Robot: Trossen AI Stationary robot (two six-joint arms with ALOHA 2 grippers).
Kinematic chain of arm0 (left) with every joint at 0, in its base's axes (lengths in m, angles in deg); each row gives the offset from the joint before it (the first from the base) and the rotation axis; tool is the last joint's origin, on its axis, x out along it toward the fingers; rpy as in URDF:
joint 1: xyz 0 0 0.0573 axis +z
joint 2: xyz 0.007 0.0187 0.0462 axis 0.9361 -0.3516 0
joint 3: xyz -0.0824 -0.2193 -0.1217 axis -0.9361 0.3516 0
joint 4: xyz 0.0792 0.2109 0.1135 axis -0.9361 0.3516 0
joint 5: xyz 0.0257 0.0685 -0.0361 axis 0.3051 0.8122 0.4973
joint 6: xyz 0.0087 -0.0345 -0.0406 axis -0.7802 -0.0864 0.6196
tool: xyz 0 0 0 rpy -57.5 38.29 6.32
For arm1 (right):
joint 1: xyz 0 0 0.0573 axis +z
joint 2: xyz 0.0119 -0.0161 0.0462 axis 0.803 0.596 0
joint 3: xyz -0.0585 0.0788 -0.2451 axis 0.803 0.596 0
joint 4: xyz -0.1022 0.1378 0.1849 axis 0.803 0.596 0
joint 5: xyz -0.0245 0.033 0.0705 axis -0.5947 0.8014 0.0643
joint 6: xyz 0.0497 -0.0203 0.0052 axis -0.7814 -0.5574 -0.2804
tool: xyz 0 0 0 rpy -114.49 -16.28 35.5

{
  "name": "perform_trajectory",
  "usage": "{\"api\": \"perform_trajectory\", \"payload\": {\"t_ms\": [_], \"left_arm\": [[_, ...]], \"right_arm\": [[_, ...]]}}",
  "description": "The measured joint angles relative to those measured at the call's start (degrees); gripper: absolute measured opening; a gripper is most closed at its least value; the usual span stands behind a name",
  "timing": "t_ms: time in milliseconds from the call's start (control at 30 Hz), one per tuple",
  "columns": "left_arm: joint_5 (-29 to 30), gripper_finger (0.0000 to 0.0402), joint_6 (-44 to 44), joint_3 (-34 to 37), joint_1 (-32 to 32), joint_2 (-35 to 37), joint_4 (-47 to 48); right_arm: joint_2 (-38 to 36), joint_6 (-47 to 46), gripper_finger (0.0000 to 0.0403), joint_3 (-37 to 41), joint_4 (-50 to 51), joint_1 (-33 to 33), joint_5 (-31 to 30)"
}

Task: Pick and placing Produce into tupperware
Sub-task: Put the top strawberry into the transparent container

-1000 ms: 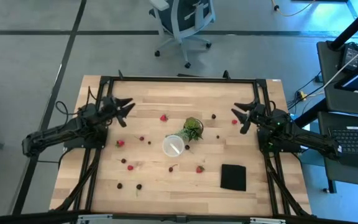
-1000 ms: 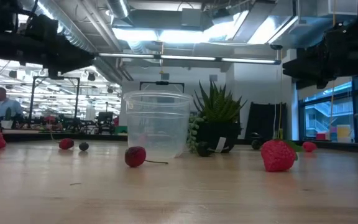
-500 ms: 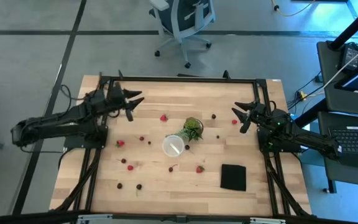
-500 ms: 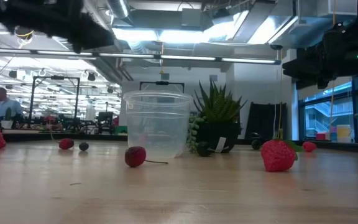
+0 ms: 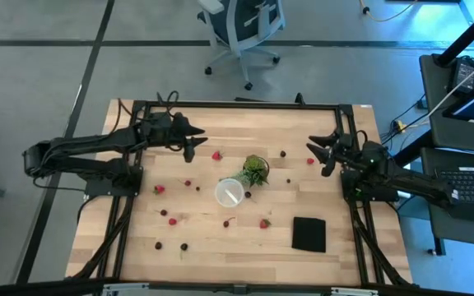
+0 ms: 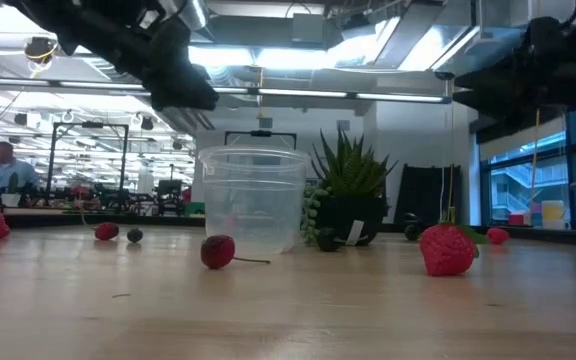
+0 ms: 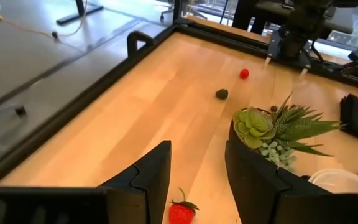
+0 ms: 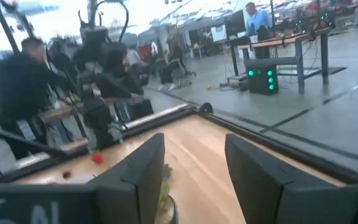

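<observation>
The robot's left gripper needs to next close on the red sides of the far strawberry (image 5: 217, 155) (image 7: 181, 214), just below its green leaves.
The produce lies scattered on the wooden table: a strawberry (image 5: 216, 155) near the far side, another strawberry (image 5: 264, 223) nearer, a cherry (image 6: 218, 250) and several dark berries. The round translucent tupperware (image 5: 228, 193) stands upright at the middle, beside the green plant (image 5: 255, 169). My left gripper (image 5: 189, 141) is open and hovers just left of the far strawberry (image 7: 180, 211), which shows between its fingers. My right gripper (image 5: 318, 154) is open above the right side, close to a small red piece (image 5: 310, 161).
A flat black square (image 5: 309, 233) lies on the near right part of the table. The potted plant (image 6: 348, 195) stands right next to the tupperware (image 6: 253, 200). A black frame (image 5: 237, 105) runs round the table. A rolling chair (image 5: 241, 25) stands beyond the far edge.
My left arm has stretched out toward the table's right and slightly toward the far edge, bringing its open gripper from the left side up close to the far strawberry. The produce and the tupperware have stayed put.
</observation>
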Motion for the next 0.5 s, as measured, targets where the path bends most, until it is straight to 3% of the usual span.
{"api": "perform_trajectory", "payload": {"t_ms": [367, 500], "left_arm": [[-0.3, 0.0147, 1.3, 0.0, 0.0, -0.1, -0.3], [-3.3, 0.0179, 3.0, 0.0, 0.0, -1.1, -0.3]], "right_arm": [[21.4, 9.0, 0.0172, -10.8, 7.4, 0.0, -1.7], [27.6, 10.3, 0.0172, -13.1, 7.5, 0.0, -2.7]]}}
